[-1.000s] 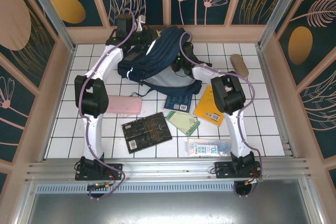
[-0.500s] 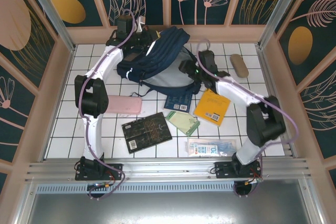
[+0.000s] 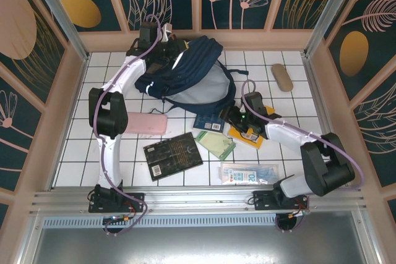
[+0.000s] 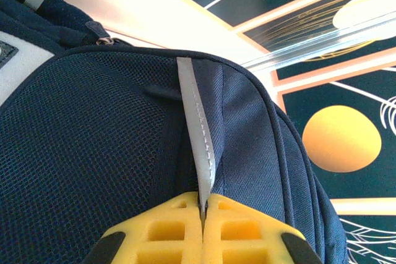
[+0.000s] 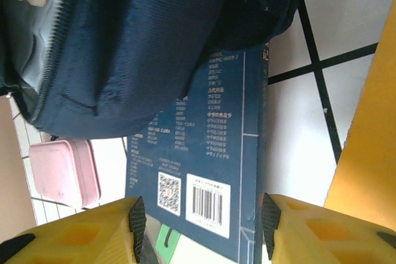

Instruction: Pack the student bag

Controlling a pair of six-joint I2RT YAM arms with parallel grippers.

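My left gripper is to let go of the bag's grey reflective stripe on the navy outside of the bag (image 3: 198, 78).
The student bag (image 3: 185, 69), navy with a pale lining, lies at the back of the tiled table with its mouth facing forward. My left gripper (image 3: 169, 51) is at its upper edge, shut on the bag's grey reflective stripe (image 4: 197, 128), which runs between the yellow fingertips (image 4: 203, 205). My right gripper (image 3: 228, 117) is low over the table just in front of the bag. Its jaws are open above a dark blue book (image 5: 210, 153) that is partly tucked under the bag's edge (image 5: 142, 41).
A yellow book (image 3: 247, 129) lies under the right wrist. In front lie a green notebook (image 3: 216, 145), a black book (image 3: 172, 155) and a clear packet (image 3: 247, 173). A pink pouch (image 3: 145, 123) sits at the left and a tan case (image 3: 282, 77) at the back right.
The right arm has pulled back from the bag's mouth and moved over the blue book, its jaws wide open above it. The left gripper keeps its hold on the bag.
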